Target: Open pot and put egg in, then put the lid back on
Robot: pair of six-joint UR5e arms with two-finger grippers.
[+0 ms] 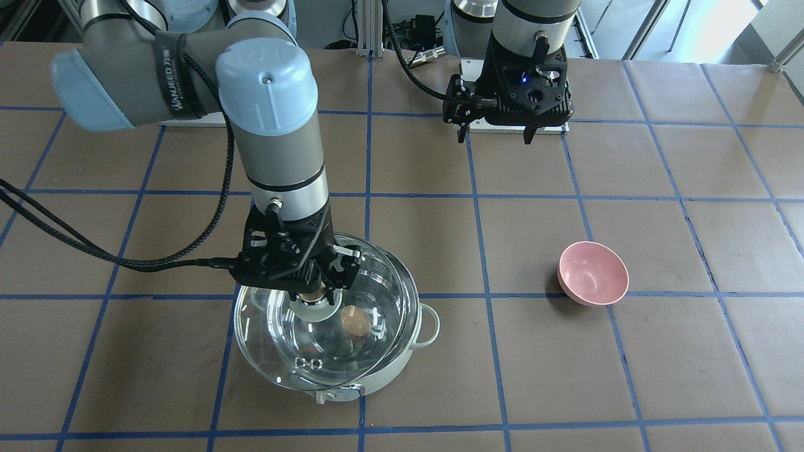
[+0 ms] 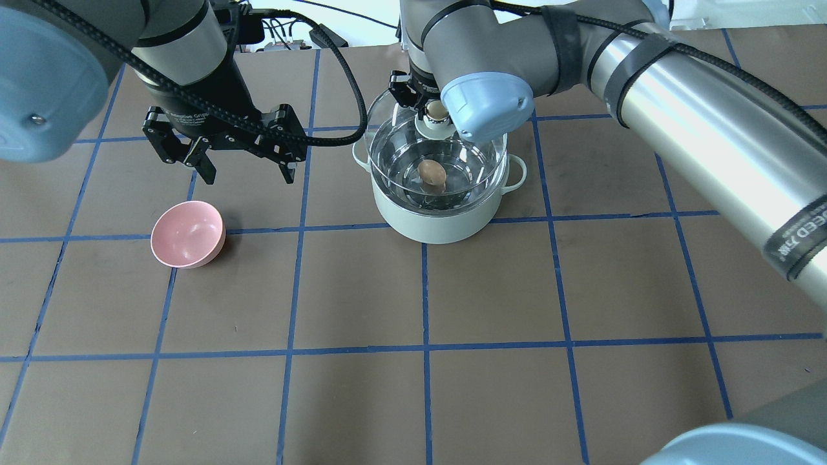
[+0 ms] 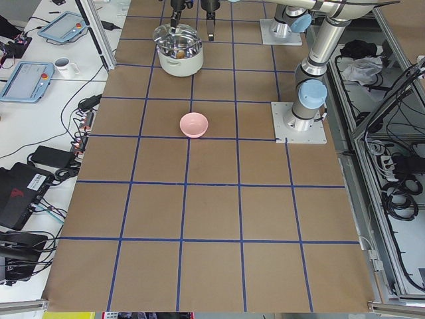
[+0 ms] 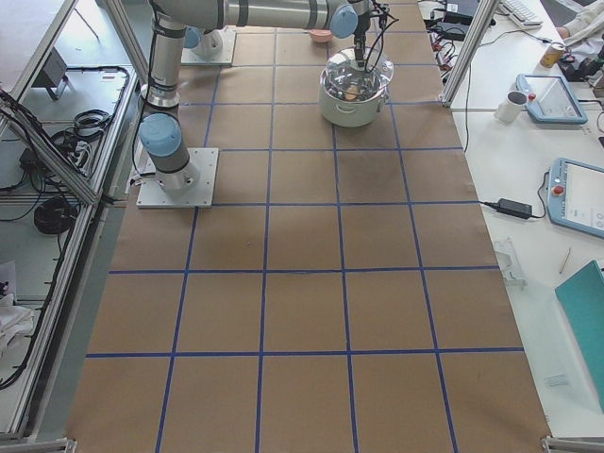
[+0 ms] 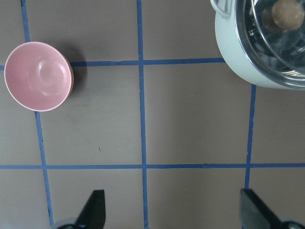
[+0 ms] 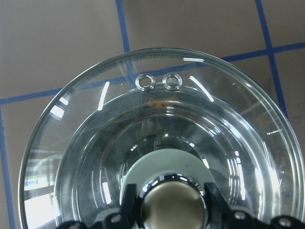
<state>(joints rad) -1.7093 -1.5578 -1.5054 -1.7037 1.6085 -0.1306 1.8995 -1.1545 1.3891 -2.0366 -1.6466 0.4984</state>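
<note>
The robot's right gripper needs to release the clear glass lid, now hanging off centre over the pot, squarely on the rim of the pale mint-green pot [image 1: 344, 310] [image 6: 160, 186].
The pale mint-green pot [image 1: 389, 375] stands on the table, also in the overhead view [image 2: 439, 223]. The tan egg [image 1: 355, 321] lies inside it on the steel bottom [image 2: 431, 173]. My right gripper [image 1: 312, 292] is shut on the beige knob [image 6: 171, 205] of the clear glass lid [image 1: 270, 351]. The lid [image 2: 404, 139] hangs over the pot, shifted off centre; I cannot tell whether it touches the rim. Its two vent holes show in the right wrist view [image 6: 158, 81]. My left gripper [image 2: 245, 174] is open and empty, above the table between pot and bowl.
A small pink bowl [image 1: 593, 273] sits empty on the brown table [image 2: 187, 234], to the pot's left in the overhead view. Blue tape lines grid the surface. The left wrist view shows the bowl [image 5: 38, 76] and the pot's edge [image 5: 238, 62].
</note>
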